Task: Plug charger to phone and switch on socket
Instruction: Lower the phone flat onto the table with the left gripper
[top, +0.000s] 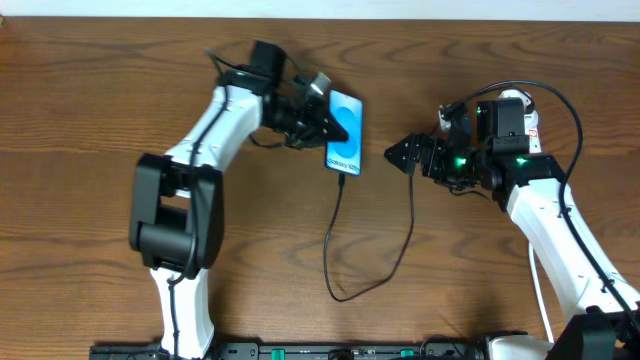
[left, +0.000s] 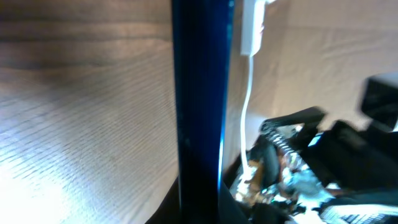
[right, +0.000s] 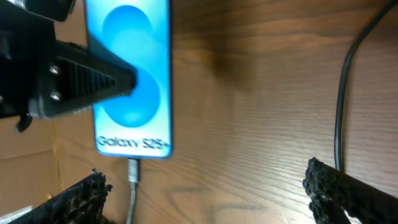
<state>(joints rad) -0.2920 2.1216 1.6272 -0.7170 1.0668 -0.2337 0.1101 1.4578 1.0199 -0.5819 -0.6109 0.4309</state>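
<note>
Next, my left gripper puts the phone down flat on the wooden table (top: 338, 156) between both grippers, just beyond the loop of the charger cable.
The phone (top: 345, 132) is held above the table's centre, its blue screen up. My left gripper (top: 322, 122) is shut on its left edge; one black finger lies over the screen (right: 74, 81). In the left wrist view the phone (left: 199, 93) shows edge-on as a dark blue band. The charger cable (top: 335, 250) loops from the phone's bottom edge toward the right arm. Its connector tip (right: 132, 171) sits in the phone's (right: 127, 74) port. My right gripper (top: 405, 155) is open and empty right of the phone, fingers wide apart (right: 205, 199). The white socket (top: 513, 97) is mostly hidden behind the right arm.
A pale, overexposed elongated piece with a thin cord (left: 251, 28) shows right of the phone in the left wrist view. The black cable (right: 341, 93) passes by my right gripper's right finger. The wooden table (top: 100, 80) extends on all sides.
</note>
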